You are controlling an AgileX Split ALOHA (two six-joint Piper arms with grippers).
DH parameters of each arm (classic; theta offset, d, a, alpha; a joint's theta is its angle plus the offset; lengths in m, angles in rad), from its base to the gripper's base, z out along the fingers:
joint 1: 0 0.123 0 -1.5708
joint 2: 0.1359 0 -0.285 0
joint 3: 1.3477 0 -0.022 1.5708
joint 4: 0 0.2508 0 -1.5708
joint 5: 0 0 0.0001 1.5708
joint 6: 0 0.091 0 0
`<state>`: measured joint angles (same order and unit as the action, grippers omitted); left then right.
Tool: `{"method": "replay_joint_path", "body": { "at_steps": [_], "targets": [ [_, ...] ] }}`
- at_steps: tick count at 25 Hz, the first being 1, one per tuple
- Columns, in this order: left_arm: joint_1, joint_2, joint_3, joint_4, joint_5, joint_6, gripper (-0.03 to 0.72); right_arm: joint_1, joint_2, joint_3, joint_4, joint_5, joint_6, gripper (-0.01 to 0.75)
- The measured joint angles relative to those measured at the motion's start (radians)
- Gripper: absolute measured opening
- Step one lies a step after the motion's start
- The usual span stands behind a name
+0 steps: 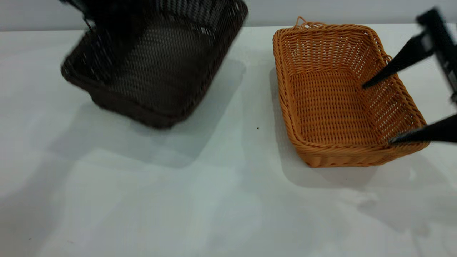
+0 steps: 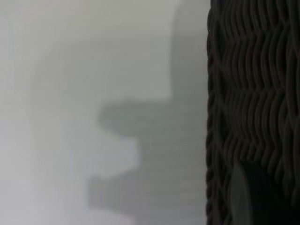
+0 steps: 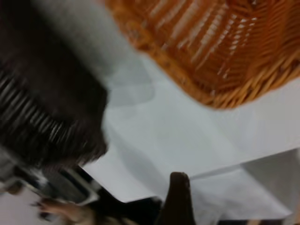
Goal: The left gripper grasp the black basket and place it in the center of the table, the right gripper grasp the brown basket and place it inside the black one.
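Note:
Next, I let go of the black basket with my left gripper on the bare table (image 1: 219,147) near the small dark speck, beside its shadow. The black basket still hangs tilted above the table.
The black basket (image 1: 160,67) hangs tilted above the table (image 1: 214,200) at the back left, blurred, with its shadow on the tabletop beneath. My left gripper (image 1: 89,16) is a blurred dark shape at its far-left rim and holds it. In the left wrist view the dark weave (image 2: 253,93) fills one side, with one finger (image 2: 248,197) against it. The brown basket (image 1: 339,103) rests flat on the table at the right. My right gripper (image 1: 377,113) is open over its right wall, one fingertip above the inside, the other at the near right corner. The right wrist view shows the brown basket (image 3: 211,47).
A grey wall (image 1: 321,10) runs behind the table's back edge. A small dark speck (image 1: 257,127) lies on the bare strip between the two baskets. The front half of the tabletop holds only shadows. The right wrist view shows a table edge (image 3: 140,197) with dark clutter beyond it.

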<state>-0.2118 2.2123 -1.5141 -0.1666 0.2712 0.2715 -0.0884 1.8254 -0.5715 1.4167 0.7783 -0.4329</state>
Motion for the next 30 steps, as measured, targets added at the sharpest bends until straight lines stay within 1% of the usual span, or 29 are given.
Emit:
{"method": "replay_joint_path", "body": {
  "at_steps": [6, 11, 13, 15, 16, 18, 20, 21, 24, 28, 30],
  "targets": [
    [0.006, -0.032, 0.0, 0.002, 0.003, 0.005, 0.079, 0.0, 0.233, -0.044, 0.144, -0.013, -0.092, 0.565],
    [0.006, -0.032, 0.0, 0.004, 0.0, 0.009, 0.079, 0.0, 0.369, -0.125, 0.174, -0.015, -0.122, 0.563],
    [0.006, -0.032, 0.0, 0.004, -0.004, 0.012, 0.079, 0.0, 0.407, -0.145, 0.179, -0.014, -0.122, 0.547],
    [0.006, -0.032, 0.0, 0.004, -0.008, 0.021, 0.079, 0.0, 0.436, -0.158, 0.186, -0.014, -0.122, 0.501],
    [0.006, -0.032, 0.0, 0.004, -0.008, 0.022, 0.079, 0.0, 0.444, -0.159, 0.192, -0.015, -0.122, 0.458],
    [0.006, -0.032, 0.0, 0.004, -0.009, 0.028, 0.079, 0.0, 0.45, -0.159, 0.196, -0.026, -0.133, 0.351],
    [0.006, -0.032, 0.0, 0.004, -0.012, 0.053, 0.079, 0.0, 0.45, -0.159, 0.203, -0.037, -0.151, 0.223],
    [0.006, -0.032, 0.0, 0.004, -0.017, 0.073, 0.079, -0.001, 0.45, -0.161, 0.218, -0.05, -0.17, 0.202],
    [0.006, -0.032, 0.0, 0.004, -0.035, 0.12, 0.079, -0.022, 0.45, -0.183, 0.227, -0.06, -0.254, 0.193],
    [0.003, -0.032, 0.0, 0.004, -0.032, 0.221, 0.079, -0.107, 0.423, -0.255, 0.21, -0.073, -0.321, 0.183],
    [-0.009, -0.032, 0.0, 0.0, -0.011, 0.295, 0.079, -0.156, 0.378, -0.308, 0.14, -0.08, -0.326, 0.17]
  ]
}}
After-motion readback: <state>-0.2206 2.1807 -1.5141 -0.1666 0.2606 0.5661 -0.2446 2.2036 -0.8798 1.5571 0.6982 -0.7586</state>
